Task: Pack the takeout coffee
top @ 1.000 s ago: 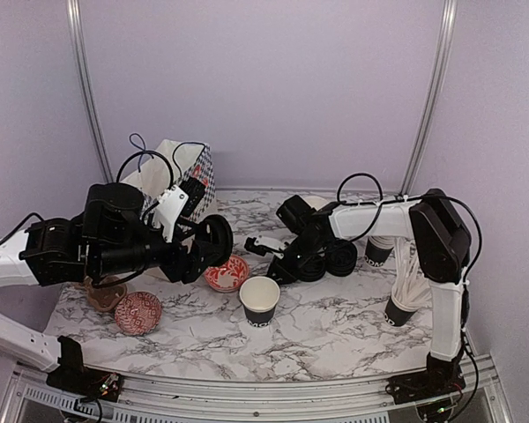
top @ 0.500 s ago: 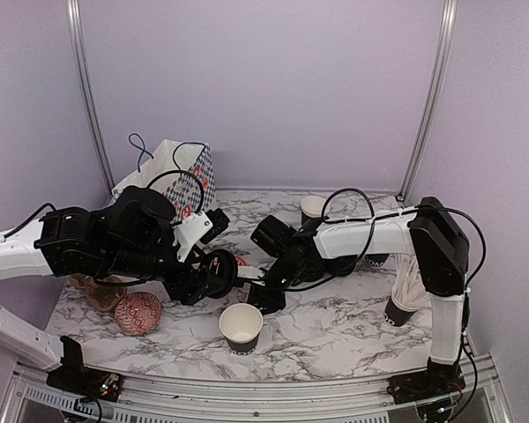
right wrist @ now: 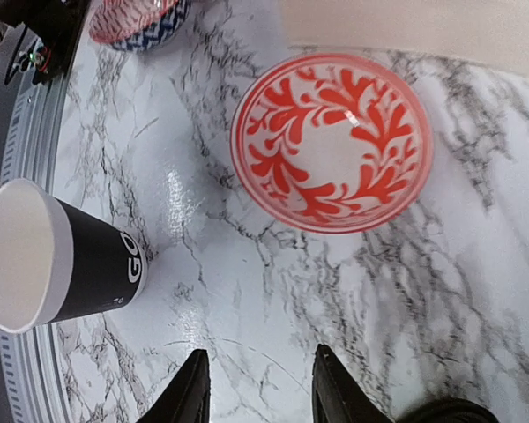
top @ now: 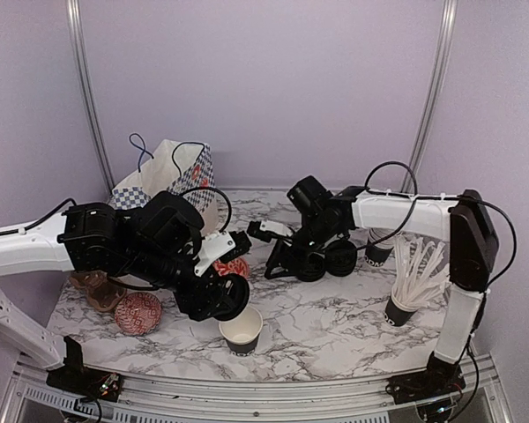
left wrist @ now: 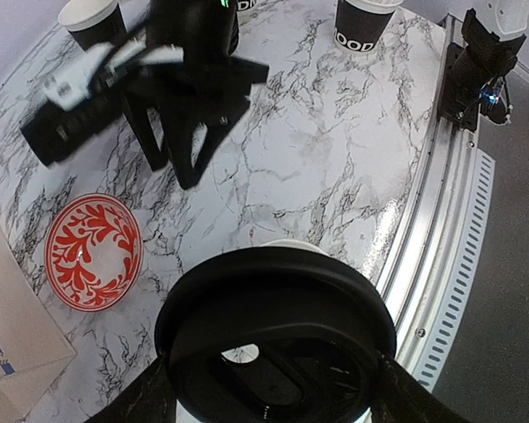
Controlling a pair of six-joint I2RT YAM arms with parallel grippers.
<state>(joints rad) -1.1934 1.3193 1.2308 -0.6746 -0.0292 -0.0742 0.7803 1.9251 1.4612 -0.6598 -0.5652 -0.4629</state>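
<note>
My left gripper should set the round black lid down on the white rim of the open paper cup (top: 246, 322) (left wrist: 284, 322) and let go of it there.
An open black paper cup (top: 241, 328) with a cream inside stands near the table's front, without a lid. My left gripper (top: 225, 295) is shut on a round black lid (left wrist: 278, 344) and holds it tilted just above and to the left of that cup. The cup's white rim (left wrist: 291, 243) shows past the lid's far edge. My right gripper (top: 278, 264) is open and empty, low over the marble behind the cup. In the right wrist view its fingers (right wrist: 198, 388) stand apart, with the cup (right wrist: 62, 256) off to the left.
A stack of black lids (top: 335, 258) lies beside the right gripper. More cups (top: 379, 251) stand at the back right, and a cup of white straws (top: 404, 304) at the right. There are red bowls (top: 137, 313) (right wrist: 331, 141) at left and centre, and a paper bag (top: 169, 172) at the back left.
My left gripper has carried the lid down and right to just above the cup. My right gripper has drawn back from the cup, away to the rear right.
</note>
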